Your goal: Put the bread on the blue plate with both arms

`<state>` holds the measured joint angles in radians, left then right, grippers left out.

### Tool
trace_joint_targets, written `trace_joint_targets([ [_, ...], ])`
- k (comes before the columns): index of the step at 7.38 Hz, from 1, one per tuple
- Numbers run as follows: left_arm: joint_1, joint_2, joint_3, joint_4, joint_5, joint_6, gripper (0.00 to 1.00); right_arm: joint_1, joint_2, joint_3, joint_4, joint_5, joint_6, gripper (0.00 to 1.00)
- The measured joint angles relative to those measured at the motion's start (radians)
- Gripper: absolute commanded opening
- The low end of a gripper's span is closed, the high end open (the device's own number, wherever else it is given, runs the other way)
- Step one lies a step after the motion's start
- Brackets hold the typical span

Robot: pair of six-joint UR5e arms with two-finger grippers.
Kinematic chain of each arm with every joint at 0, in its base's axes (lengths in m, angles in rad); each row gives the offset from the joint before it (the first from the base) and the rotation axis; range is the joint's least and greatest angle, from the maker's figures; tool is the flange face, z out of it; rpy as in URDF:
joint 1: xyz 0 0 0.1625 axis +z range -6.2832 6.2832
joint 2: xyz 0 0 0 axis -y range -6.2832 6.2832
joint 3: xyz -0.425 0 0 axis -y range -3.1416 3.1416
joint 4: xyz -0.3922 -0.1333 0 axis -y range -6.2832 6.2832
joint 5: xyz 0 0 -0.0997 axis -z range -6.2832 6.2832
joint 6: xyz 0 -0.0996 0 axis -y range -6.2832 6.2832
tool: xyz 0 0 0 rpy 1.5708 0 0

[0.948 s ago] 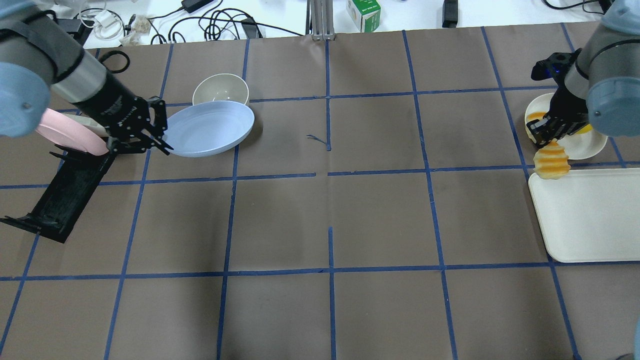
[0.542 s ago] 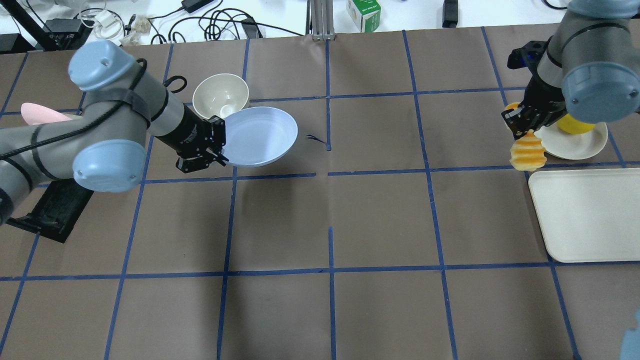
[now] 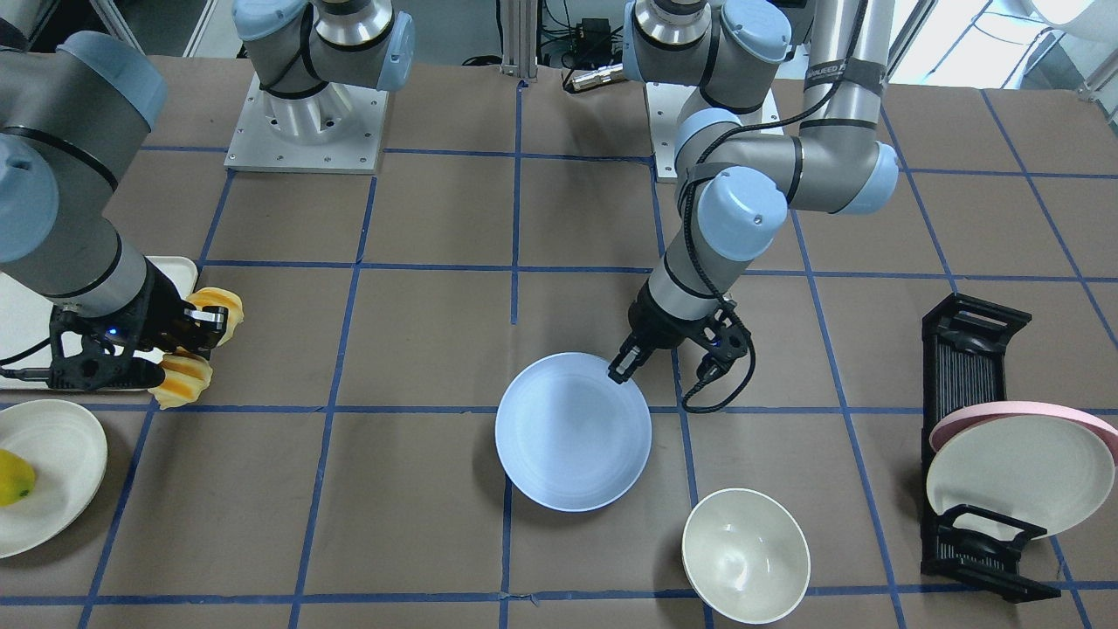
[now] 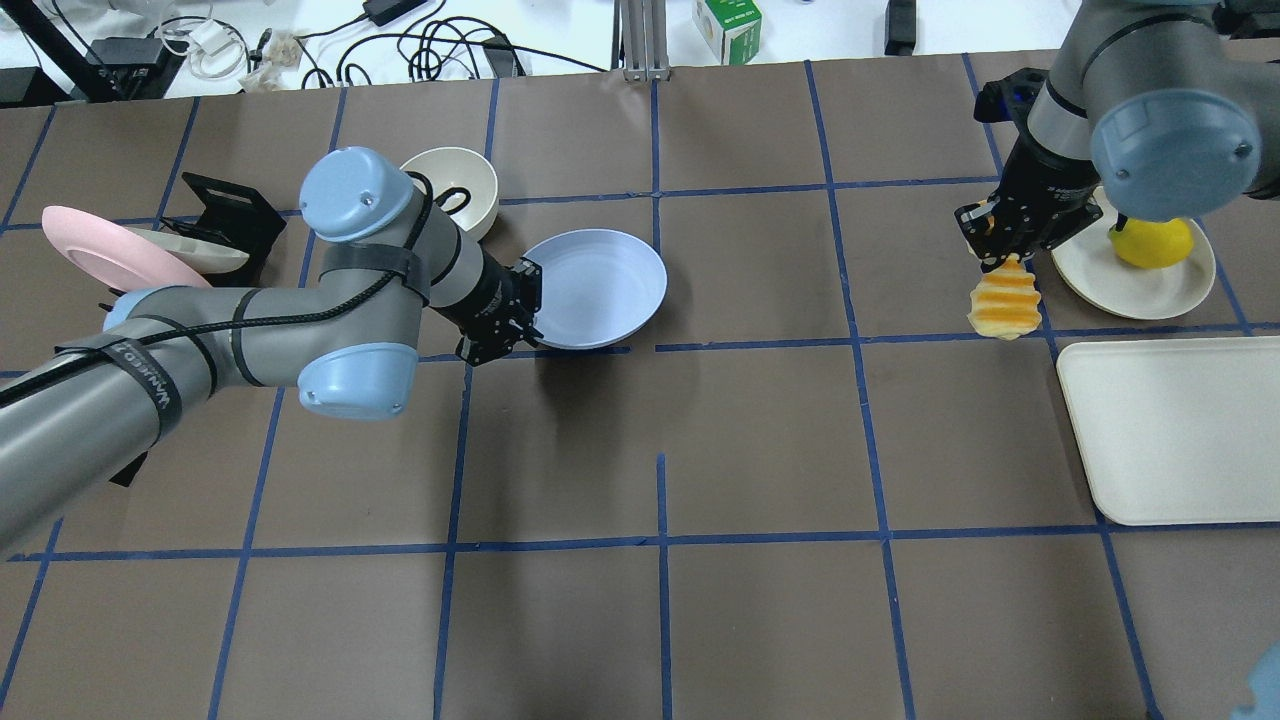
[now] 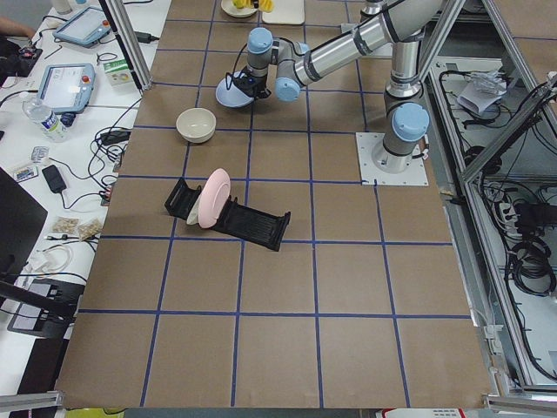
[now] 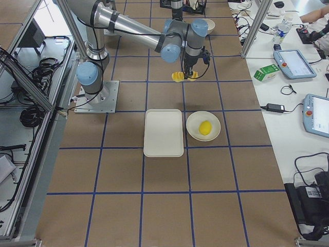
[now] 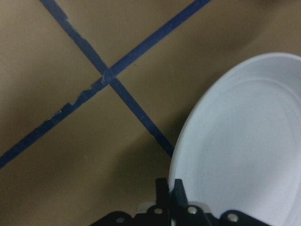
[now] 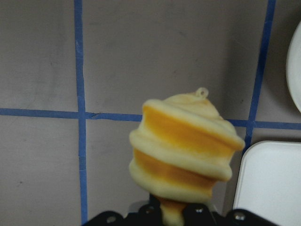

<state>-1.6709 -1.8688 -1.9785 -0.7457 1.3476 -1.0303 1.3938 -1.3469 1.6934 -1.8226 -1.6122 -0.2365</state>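
Next, my right gripper releases the bread across the middle of the blue plate, over the crossing blue tape lines (image 3: 521,420).
The blue plate (image 4: 598,288) hangs tilted above the table, held by its rim in my left gripper (image 4: 522,326), which is shut on it. It also shows in the front view (image 3: 573,432) and in the left wrist view (image 7: 244,146). My right gripper (image 4: 1000,250) is shut on the middle of the bread (image 4: 1003,305), an orange-and-cream ridged loaf that droops on both sides of the fingers. The bread shows in the front view (image 3: 182,374) and in the right wrist view (image 8: 181,150). It hangs above the table, far to the right of the plate.
A cream bowl (image 4: 455,185) sits just behind the left arm. A black dish rack (image 3: 978,437) holds a pink-rimmed plate (image 4: 110,252) and a cream plate. At the right stand a cream tray (image 4: 1175,430) and a cream plate (image 4: 1135,275) with a yellow fruit (image 4: 1150,243).
My left gripper has carried the blue plate to the right, away from the rack and past the bowl. My right gripper has carried the bread leftward, off the cream plate's side.
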Motion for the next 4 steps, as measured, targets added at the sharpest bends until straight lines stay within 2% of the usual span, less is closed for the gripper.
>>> trace_joint_targets([
  [2,-0.074,-0.066,-0.005,0.084,0.0,-0.103,0.03,0.067,-0.004,-0.006,0.01,0.022,0.105,0.0],
  [3,-0.099,-0.084,-0.005,0.104,0.0,-0.161,0.53,0.091,-0.004,-0.007,0.01,0.03,0.145,0.0],
  [4,-0.113,-0.091,-0.006,0.11,0.002,-0.193,0.54,0.103,-0.004,-0.004,0.011,0.048,0.168,0.0],
])
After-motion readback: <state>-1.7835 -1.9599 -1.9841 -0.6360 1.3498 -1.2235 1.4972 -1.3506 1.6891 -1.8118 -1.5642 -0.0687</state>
